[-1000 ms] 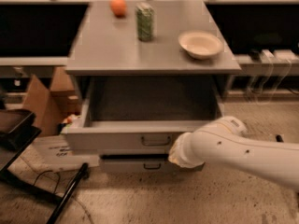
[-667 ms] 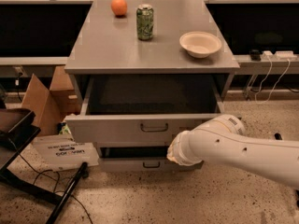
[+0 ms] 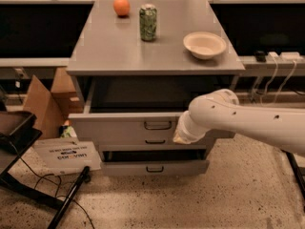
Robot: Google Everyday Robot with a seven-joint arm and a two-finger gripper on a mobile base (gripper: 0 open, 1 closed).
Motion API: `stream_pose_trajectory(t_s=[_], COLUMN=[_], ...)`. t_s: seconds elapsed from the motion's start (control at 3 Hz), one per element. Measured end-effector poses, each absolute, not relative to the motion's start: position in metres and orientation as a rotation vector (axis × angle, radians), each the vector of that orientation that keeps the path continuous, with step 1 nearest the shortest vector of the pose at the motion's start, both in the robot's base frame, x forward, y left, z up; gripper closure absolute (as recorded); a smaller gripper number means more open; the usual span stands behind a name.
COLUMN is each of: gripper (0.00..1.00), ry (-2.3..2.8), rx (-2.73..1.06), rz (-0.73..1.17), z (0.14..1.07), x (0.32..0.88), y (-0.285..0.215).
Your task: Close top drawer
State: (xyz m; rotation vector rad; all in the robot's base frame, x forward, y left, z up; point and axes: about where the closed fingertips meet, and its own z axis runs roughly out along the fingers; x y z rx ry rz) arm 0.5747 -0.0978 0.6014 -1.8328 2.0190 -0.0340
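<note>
The robot's gripper will release the top drawer with its front pushed in just below the dark gap (image 3: pixel 149 106) under the cabinet top. The drawer still stands out a little.
The top drawer (image 3: pixel 119 124) is the uppermost of three in a gray cabinet. It stands about halfway out, with a dark gap above its flat gray front. Its small dark handle (image 3: pixel 157 125) shows left of my arm. My white arm (image 3: pixel 238 118) reaches in from the right, and its wrist end (image 3: pixel 183 131) is against the right part of the drawer front. My gripper is hidden behind the wrist end, at the drawer front.
On the cabinet top (image 3: pixel 109 46) stand an orange (image 3: pixel 121 5), a green can (image 3: pixel 148 22) and a white bowl (image 3: pixel 204 44). The bottom drawer (image 3: pixel 153 167) sticks out slightly. A cardboard box (image 3: pixel 45 101), a white bag (image 3: pixel 66 155) and a black stand (image 3: pixel 19 142) are at the left on the floor.
The top drawer has gone from wide open to about half open. My arm's wrist end has moved forward with the drawer front.
</note>
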Motion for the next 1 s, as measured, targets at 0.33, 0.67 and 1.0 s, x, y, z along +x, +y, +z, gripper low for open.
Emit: stream_pose_trajectory(t_s=[0.33,0.67,1.0], gripper=[1.0,1.0,1.0], ry=[2.019,1.987,1.98], rx=[-1.833,-1.815,-1.809], rz=[-0.034,-0.085,-0.099], z=[0.601,0.623,0.627], x=[0.573,0.625,0.635], y=[-0.098,-0.1,-0.1])
